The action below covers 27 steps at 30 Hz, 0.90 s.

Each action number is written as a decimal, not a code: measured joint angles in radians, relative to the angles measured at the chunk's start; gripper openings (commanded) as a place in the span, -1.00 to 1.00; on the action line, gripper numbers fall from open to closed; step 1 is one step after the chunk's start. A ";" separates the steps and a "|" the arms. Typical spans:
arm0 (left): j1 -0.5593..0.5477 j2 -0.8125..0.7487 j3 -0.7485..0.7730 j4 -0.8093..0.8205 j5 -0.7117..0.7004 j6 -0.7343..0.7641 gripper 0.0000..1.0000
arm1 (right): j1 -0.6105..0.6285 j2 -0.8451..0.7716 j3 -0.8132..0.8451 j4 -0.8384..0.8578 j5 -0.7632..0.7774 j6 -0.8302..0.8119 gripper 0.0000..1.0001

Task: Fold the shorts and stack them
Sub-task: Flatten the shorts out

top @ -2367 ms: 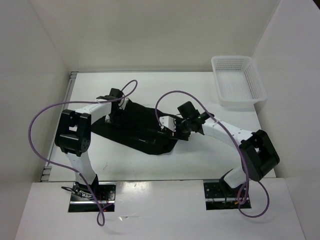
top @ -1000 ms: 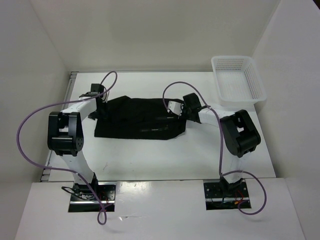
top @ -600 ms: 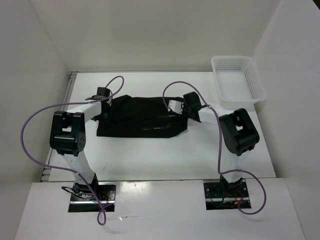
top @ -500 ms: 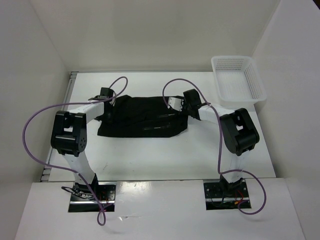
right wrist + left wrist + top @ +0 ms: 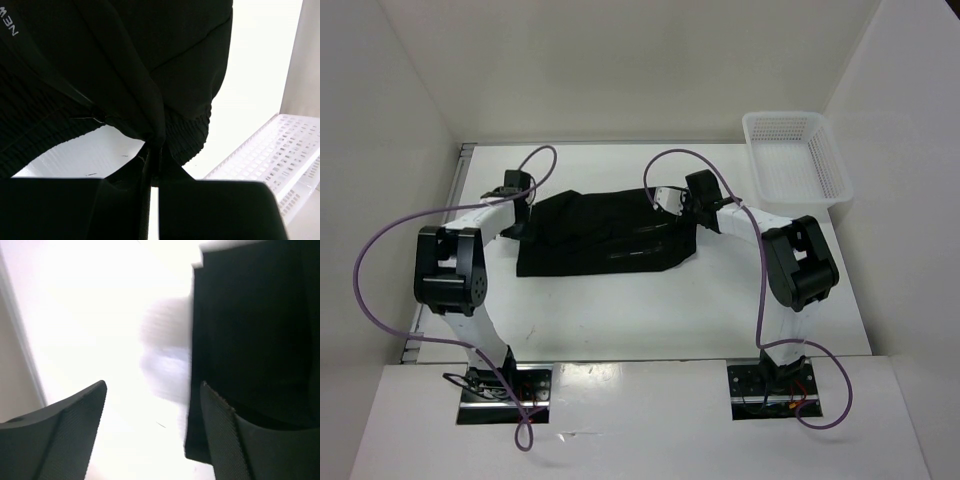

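My left gripper should grab a fold farther in and pull (image 5: pixel 585 228) it out toward the back, because the shorts' upper layer is bunched up over the lower one.
The black shorts (image 5: pixel 605 238) lie spread across the middle of the table, partly folded. My left gripper (image 5: pixel 520 210) hangs open at their left edge. In the left wrist view its fingertips (image 5: pixel 153 386) stand wide apart over bare table, with nothing between them. One finger (image 5: pixel 235 440) is in front of the shorts' edge (image 5: pixel 255 330). My right gripper (image 5: pixel 672 208) is at the shorts' right back corner. In the right wrist view it (image 5: pixel 155 152) is shut on a pinched fold of the shorts (image 5: pixel 125 60), lifting the elastic waistband off the table. A small pale printed mark (image 5: pixel 9 25) shows.
A white mesh basket (image 5: pixel 795 160) stands at the back right corner of the table, also seen as a white mesh basket (image 5: pixel 280 155) just right of the held fabric. White walls close in the table on both sides. Purple cables loop over both arms.
My left gripper has opened, let go of the shorts' left edge and moved slightly left. The right gripper has stayed shut on the fabric and shifted a little toward the back.
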 measured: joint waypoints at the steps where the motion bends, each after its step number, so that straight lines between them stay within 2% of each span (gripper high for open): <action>1: 0.009 -0.001 0.016 -0.001 -0.014 -0.002 0.67 | 0.000 0.000 0.000 -0.005 -0.003 0.000 -1.00; 4: -0.006 -0.016 0.077 0.005 -0.037 -0.005 0.67 | 0.003 0.000 0.000 -0.010 -0.007 0.000 -1.00; 7: -0.089 -0.080 0.094 0.005 -0.006 -0.004 0.62 | 0.005 -0.001 -0.001 -0.014 -0.010 0.000 -1.00; 8: -0.126 -0.105 0.096 -0.002 0.016 -0.005 0.58 | 0.005 -0.001 -0.001 -0.015 -0.010 0.000 -1.00; 10: -0.194 -0.137 0.102 -0.019 0.080 -0.006 0.37 | 0.005 -0.003 -0.002 -0.019 -0.011 0.000 -1.00; 13: -0.264 -0.146 0.104 -0.049 0.175 -0.004 0.30 | 0.008 -0.008 -0.008 -0.023 -0.011 -0.001 -1.00; 17: -0.280 -0.109 0.103 -0.091 0.248 -0.003 0.24 | 0.012 -0.010 -0.015 -0.029 -0.016 -0.001 -1.00; 21: -0.283 -0.031 0.105 -0.101 0.273 -0.006 0.03 | 0.013 -0.011 -0.023 -0.034 -0.018 -0.001 -1.00; 27: -0.293 0.065 0.132 -0.117 0.286 -0.005 0.00 | 0.019 -0.020 -0.035 -0.039 -0.018 -0.001 -1.00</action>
